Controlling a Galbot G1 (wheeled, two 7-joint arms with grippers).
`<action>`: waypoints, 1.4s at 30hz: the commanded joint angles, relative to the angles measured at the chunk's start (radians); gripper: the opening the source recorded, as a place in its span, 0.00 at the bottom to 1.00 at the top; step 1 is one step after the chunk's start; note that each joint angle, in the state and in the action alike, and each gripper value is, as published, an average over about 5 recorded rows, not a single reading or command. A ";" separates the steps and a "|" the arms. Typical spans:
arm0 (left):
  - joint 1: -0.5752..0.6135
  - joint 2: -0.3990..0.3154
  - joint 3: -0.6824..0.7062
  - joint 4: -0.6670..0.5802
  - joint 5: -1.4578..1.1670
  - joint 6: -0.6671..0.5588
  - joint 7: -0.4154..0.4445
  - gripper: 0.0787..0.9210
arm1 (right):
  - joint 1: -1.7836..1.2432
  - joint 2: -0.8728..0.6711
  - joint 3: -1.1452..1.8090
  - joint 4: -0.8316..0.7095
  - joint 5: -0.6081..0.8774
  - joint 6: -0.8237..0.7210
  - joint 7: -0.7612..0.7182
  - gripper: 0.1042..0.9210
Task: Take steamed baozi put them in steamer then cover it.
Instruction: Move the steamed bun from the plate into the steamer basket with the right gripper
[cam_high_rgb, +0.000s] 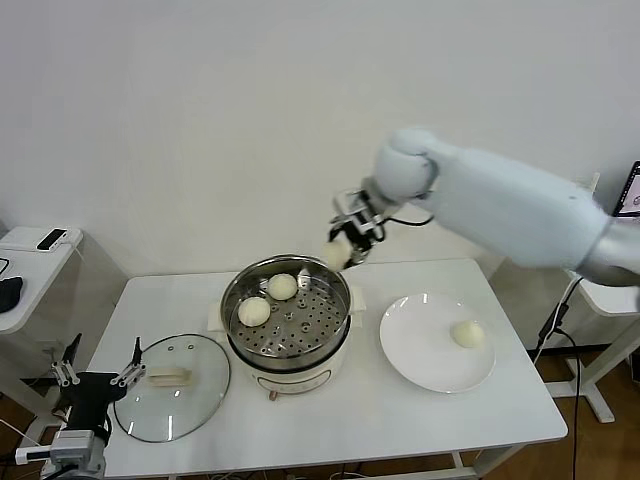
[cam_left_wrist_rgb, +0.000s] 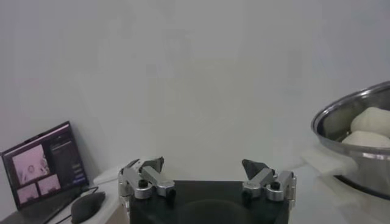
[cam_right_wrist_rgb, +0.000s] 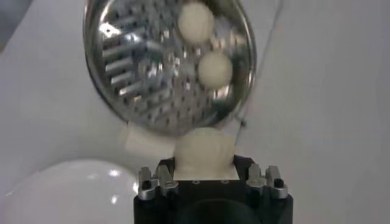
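My right gripper is to set the baozi, now just above the steamer's far rim, down on the steamer's bare bottom near its front rim (cam_high_rgb: 284, 341) (cam_right_wrist_rgb: 135, 56).
The steel steamer (cam_high_rgb: 335, 300) stands mid-table on its white pot base and holds two baozi (cam_high_rgb: 282, 286) (cam_high_rgb: 254, 311). My right gripper (cam_high_rgb: 345, 253) hangs just above the steamer's far right rim, shut on a third baozi (cam_right_wrist_rgb: 204, 155). The steamer (cam_right_wrist_rgb: 116, 73) and its two buns (cam_right_wrist_rgb: 195, 21) (cam_right_wrist_rgb: 215, 68) show below it in the right wrist view. A fourth baozi (cam_high_rgb: 467, 333) lies on the white plate (cam_high_rgb: 415, 350) at the right. The glass cover (cam_high_rgb: 195, 405) with its cream handle lies flat left of the steamer. My left gripper (cam_high_rgb: 98, 374) is open and empty beside the cover, at the table's left front edge.
A small white side table (cam_high_rgb: 25, 262) with a dark device stands at the far left. A laptop (cam_left_wrist_rgb: 42, 164) and a mouse (cam_left_wrist_rgb: 85, 206) show in the left wrist view. The steamer rim (cam_left_wrist_rgb: 341, 112) shows there too.
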 joint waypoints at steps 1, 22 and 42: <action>0.002 -0.002 -0.012 0.000 -0.003 -0.001 0.000 0.88 | -0.024 0.172 -0.091 0.002 -0.026 0.123 0.032 0.63; -0.007 -0.014 -0.022 0.014 -0.005 -0.003 -0.001 0.88 | -0.103 0.192 -0.147 0.026 -0.182 0.317 0.012 0.63; -0.007 -0.010 -0.022 0.009 -0.005 -0.001 0.001 0.88 | -0.075 0.166 -0.122 0.017 -0.135 0.340 0.017 0.86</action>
